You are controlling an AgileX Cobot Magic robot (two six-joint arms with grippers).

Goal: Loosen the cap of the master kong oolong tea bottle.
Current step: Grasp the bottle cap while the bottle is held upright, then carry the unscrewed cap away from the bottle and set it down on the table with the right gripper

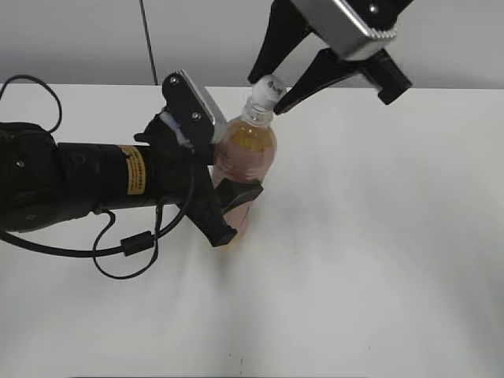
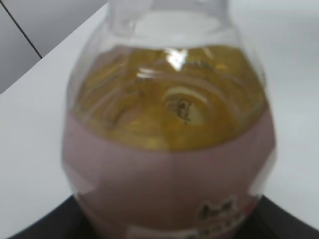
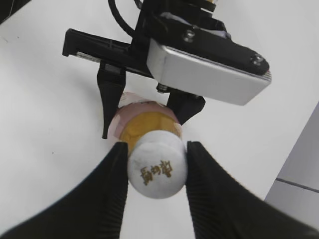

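The white cap, which still tops the tilted bottle, will be let go by my right gripper onto the bare white table, on the other side of the bottle from my left gripper (image 1: 382,258).
The master kong oolong tea bottle (image 1: 246,150), clear with amber tea and a pale pink label, is held tilted over mid-table. My left gripper (image 1: 228,206) is shut on the bottle's lower body; the left wrist view is filled by the blurred bottle (image 2: 169,149). The white cap (image 1: 268,88) tops the bottle and carries gold characters in the right wrist view (image 3: 157,170). My right gripper (image 3: 155,162) comes down from above, and its two black fingers press both sides of the cap. It also shows in the exterior view (image 1: 272,90).
The white table (image 1: 378,260) spreads around the bottle. A black cable (image 1: 126,248) hangs in a loop from the left arm. A grey wall runs behind the table's far edge.
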